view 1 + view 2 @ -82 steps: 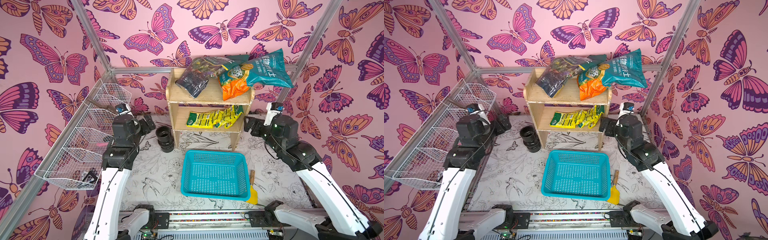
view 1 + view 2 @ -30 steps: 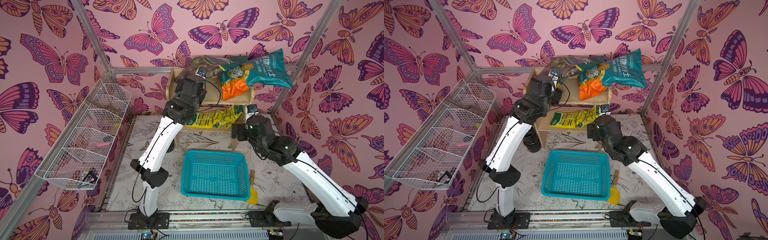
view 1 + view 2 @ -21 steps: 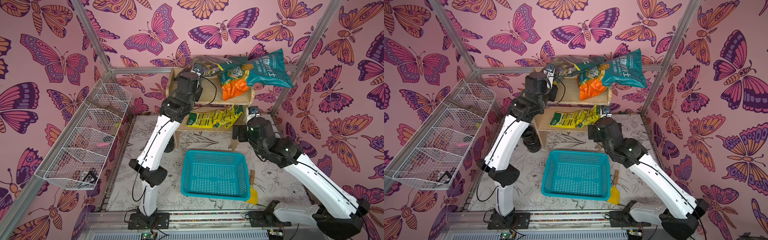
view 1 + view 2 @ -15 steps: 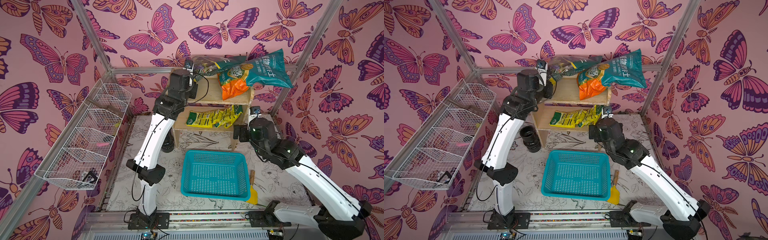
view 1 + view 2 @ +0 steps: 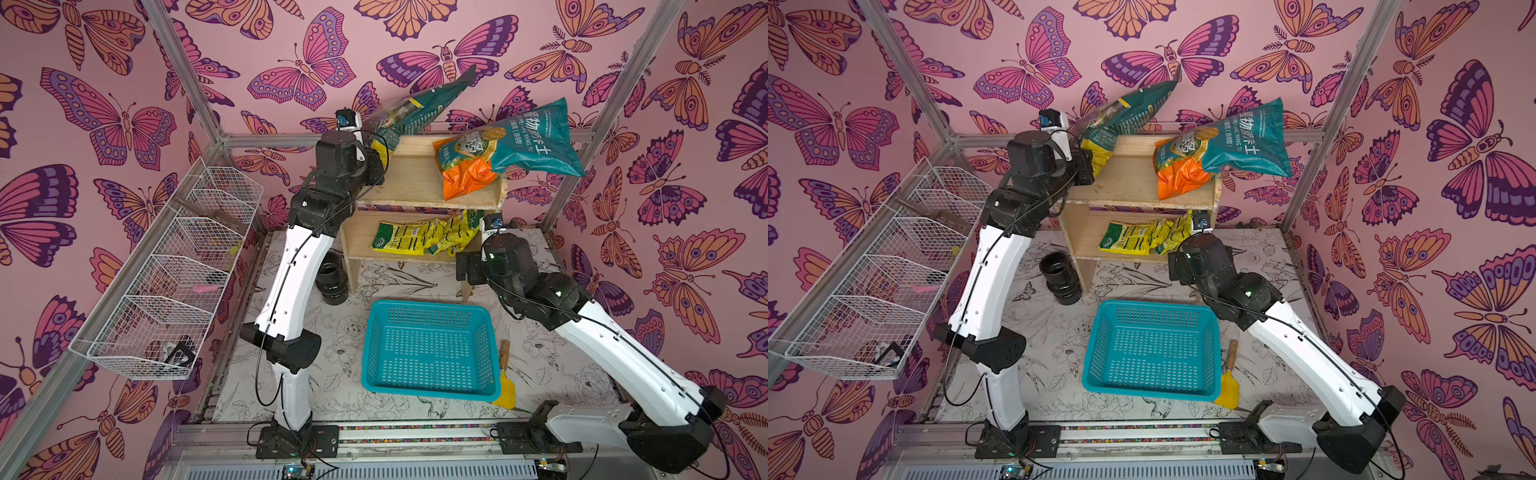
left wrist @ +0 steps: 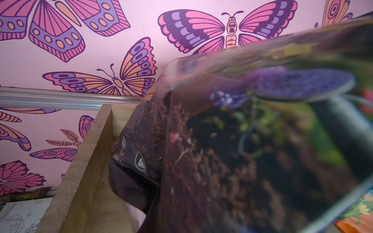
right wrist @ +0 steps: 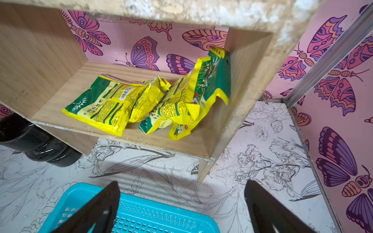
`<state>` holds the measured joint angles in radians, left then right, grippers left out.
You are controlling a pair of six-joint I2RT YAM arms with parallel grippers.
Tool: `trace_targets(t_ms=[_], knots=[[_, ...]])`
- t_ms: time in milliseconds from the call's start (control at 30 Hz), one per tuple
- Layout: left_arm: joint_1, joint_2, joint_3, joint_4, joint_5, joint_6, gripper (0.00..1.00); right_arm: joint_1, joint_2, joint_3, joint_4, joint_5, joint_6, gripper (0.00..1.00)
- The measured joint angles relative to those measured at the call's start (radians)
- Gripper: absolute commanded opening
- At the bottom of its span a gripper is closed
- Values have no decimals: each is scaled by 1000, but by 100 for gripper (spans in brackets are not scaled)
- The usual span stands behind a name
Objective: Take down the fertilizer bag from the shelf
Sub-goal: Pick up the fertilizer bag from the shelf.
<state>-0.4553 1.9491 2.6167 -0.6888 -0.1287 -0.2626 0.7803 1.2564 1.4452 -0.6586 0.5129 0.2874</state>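
The fertilizer bag is next for my right gripper, which should go to it and close on the middle of its long side (image 5: pixel 422 124) facing the teal and orange bag.
The fertilizer bag (image 5: pixel 415 112) (image 5: pixel 1133 108) is dark green with a printed picture of soil and flowers. It tilts steeply up over the left end of the pale wooden shelf (image 5: pixel 415 183) (image 5: pixel 1129 178), its far corner high against the wall. My left gripper (image 5: pixel 380 156) (image 5: pixel 1090 164) is shut on its lower end at the shelf's top left edge. In the left wrist view the fertilizer bag (image 6: pixel 242 141) fills the middle and right and hides the fingers. My right gripper (image 5: pixel 463 268) (image 7: pixel 182 182) stands open and empty, low in front of the shelf's lower tier.
A teal and orange bag (image 5: pixel 519 141) (image 5: pixel 1233 141) overhangs the top tier's right end. Yellow-green packets (image 5: pixel 428 239) (image 7: pixel 141 100) lie on the lower tier. A blue basket (image 5: pixel 432 305) sits in front, black pots (image 5: pixel 332 280) to its left, a yellow trowel (image 5: pixel 505 382) right, a wire rack (image 5: pixel 174 270) far left.
My left gripper has shut on the bag and drawn back to the left, tipping the bag up off the top tier. The right arm has barely moved.
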Motion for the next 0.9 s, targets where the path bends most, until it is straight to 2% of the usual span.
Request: trace_targets(t_ms=[267,567,667,800,900], knots=[[-84,-95,-64,-1,10,50,0,0,-18,3,35,-28,-7,99],[-198,-420,-335,27,-3,120,0,0,-35,99,-1,-76,-23,99],[-228,-562,-491,82,-32,133,0,0,-45,100,-23,-128,5,99],[-248,-769,-772,174,-80,124,0,0,-85,100,-61,-224,74,99],[-256,-874,-952,225,-122,98,0,0,-135,100,-85,-318,137,99]])
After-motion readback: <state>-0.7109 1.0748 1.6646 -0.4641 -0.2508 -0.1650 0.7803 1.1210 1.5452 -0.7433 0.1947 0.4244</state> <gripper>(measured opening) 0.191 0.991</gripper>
